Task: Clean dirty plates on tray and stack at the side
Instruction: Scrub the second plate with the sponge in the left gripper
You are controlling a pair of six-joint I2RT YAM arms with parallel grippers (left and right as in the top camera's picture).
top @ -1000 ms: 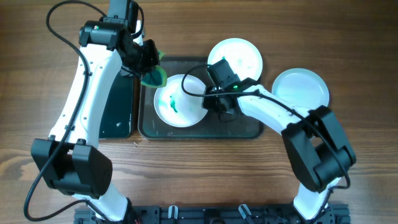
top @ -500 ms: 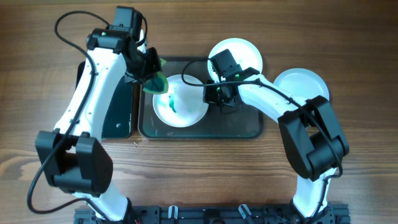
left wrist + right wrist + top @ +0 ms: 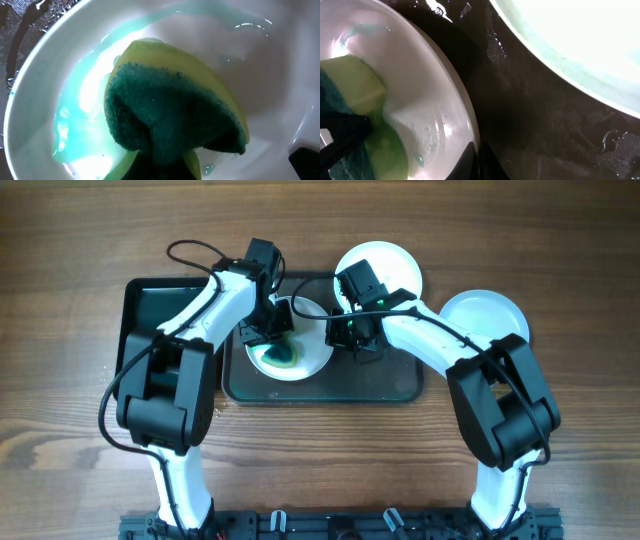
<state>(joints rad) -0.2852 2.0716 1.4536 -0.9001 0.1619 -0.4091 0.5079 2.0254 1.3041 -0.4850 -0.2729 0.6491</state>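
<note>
The robot's right gripper will release the white plate near the dark tray's middle (image 3: 341,350), in front of the back-edge plate.
A white plate (image 3: 312,348) with a teal-green smear lies at the left of the dark tray (image 3: 390,385). My left gripper (image 3: 270,338) is shut on a yellow and green sponge (image 3: 170,105) and presses it onto this plate (image 3: 280,65); teal liquid is spread around the sponge. My right gripper (image 3: 479,159) is shut on the right rim of the same plate (image 3: 445,90). A second plate (image 3: 385,268) sits at the tray's back edge and also shows in the right wrist view (image 3: 580,40). A third plate (image 3: 485,320) rests on the table to the right.
A smaller, deeper black tray (image 3: 150,310) stands left of the dark tray, partly under my left arm. The dark tray's wet floor (image 3: 545,125) shows between the two plates. The wooden table (image 3: 560,430) surrounds everything.
My left gripper has moved right and down with the sponge, from over the black tray's edge onto the smeared plate. The teal mark has spread. My right gripper stays on the rim.
</note>
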